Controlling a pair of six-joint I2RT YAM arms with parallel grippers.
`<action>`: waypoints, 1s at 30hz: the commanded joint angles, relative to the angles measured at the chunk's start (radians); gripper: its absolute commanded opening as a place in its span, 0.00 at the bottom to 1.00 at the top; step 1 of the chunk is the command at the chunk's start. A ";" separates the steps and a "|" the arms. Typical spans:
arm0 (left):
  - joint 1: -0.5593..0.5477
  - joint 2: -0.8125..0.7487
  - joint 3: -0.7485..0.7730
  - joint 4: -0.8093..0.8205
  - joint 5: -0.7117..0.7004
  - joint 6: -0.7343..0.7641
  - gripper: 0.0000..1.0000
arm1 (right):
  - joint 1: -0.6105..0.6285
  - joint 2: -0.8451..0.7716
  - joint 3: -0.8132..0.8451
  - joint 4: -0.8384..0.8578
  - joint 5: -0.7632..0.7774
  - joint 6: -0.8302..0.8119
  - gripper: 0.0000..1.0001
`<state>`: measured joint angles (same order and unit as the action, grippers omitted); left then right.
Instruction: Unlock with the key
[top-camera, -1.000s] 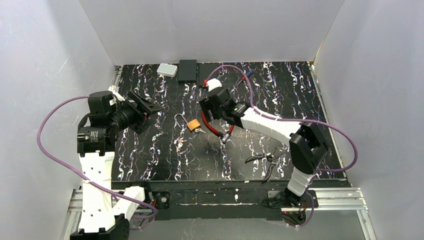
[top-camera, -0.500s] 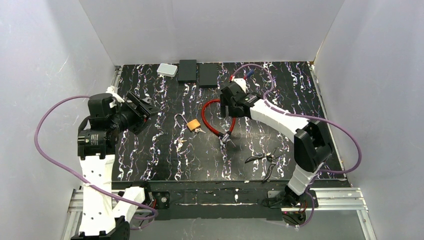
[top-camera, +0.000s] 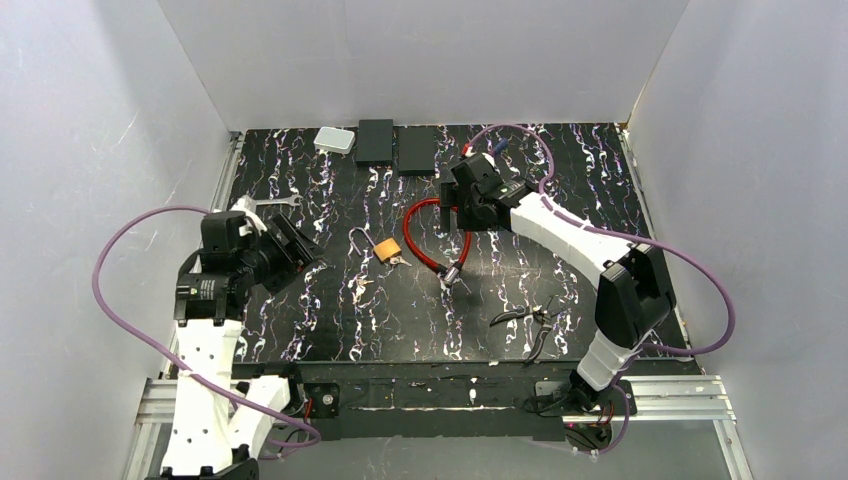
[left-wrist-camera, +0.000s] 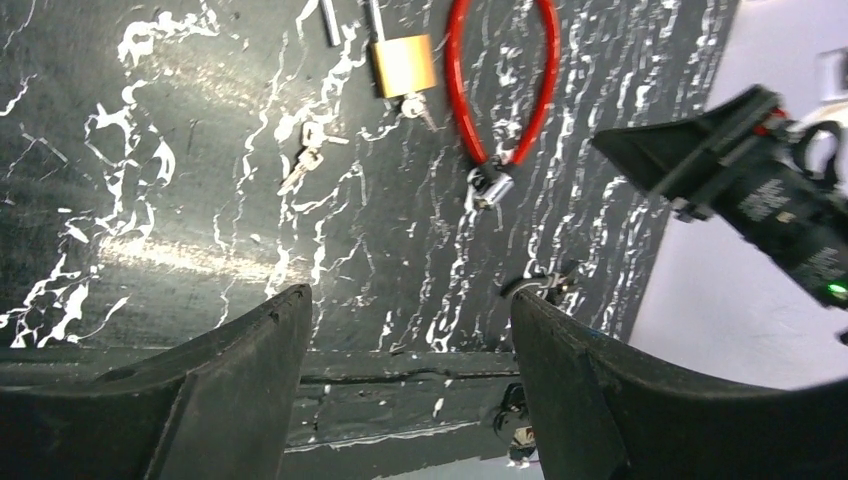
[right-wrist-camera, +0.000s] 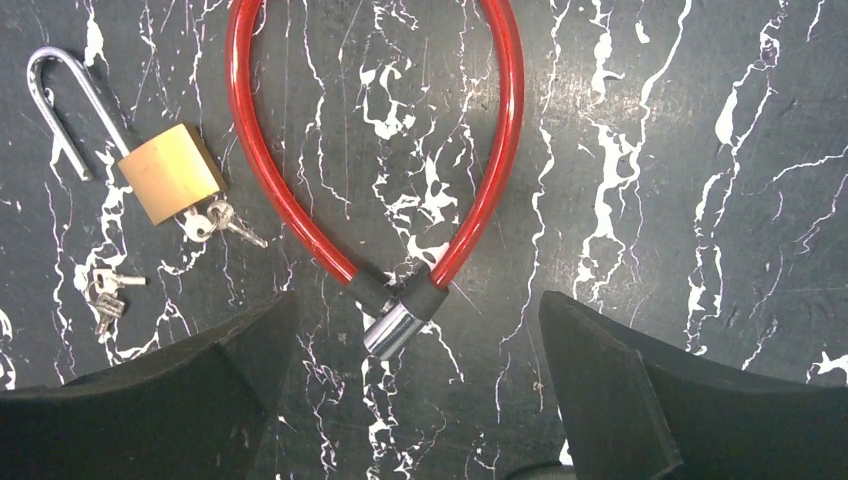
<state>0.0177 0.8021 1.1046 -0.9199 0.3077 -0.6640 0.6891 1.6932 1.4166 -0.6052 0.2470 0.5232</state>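
Note:
My left gripper will next go to the loose key bunch near the brass padlock. It should close on the heads of its keys (left-wrist-camera: 313, 138).
A brass padlock (top-camera: 386, 248) lies mid-table with its steel shackle (top-camera: 357, 240) swung open and a key (top-camera: 399, 260) in its base. It also shows in the right wrist view (right-wrist-camera: 170, 172) and the left wrist view (left-wrist-camera: 403, 66). A loose key bunch (right-wrist-camera: 105, 290) lies near it. A red cable lock (top-camera: 424, 250) with a silver cylinder (right-wrist-camera: 390, 328) lies to the right of the padlock. My right gripper (top-camera: 456, 215) is open and empty above the cable lock. My left gripper (top-camera: 298, 248) is open and empty, left of the padlock.
Pliers (top-camera: 530, 320) lie at the front right. A wrench (top-camera: 272, 204) lies at the left behind my left arm. A white box (top-camera: 334, 140) and two black boxes (top-camera: 376, 141) stand at the back edge.
My right gripper pulled back from the padlock to above the cable loop. My left arm dropped lower and nearer, uncovering the wrench. Padlock and keys have not moved.

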 joint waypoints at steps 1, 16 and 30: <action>-0.042 -0.007 -0.062 -0.007 -0.049 0.037 0.70 | 0.000 -0.051 0.078 -0.062 -0.005 -0.029 0.98; -0.290 0.328 -0.164 0.202 -0.228 0.020 0.64 | 0.000 -0.094 0.263 -0.352 -0.050 -0.011 0.98; -0.365 0.710 -0.056 0.327 -0.275 0.140 0.56 | -0.001 -0.164 0.231 -0.396 -0.061 -0.096 0.98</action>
<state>-0.3180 1.4681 0.9977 -0.6174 0.0685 -0.5636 0.6891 1.5616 1.6386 -0.9752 0.1925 0.4679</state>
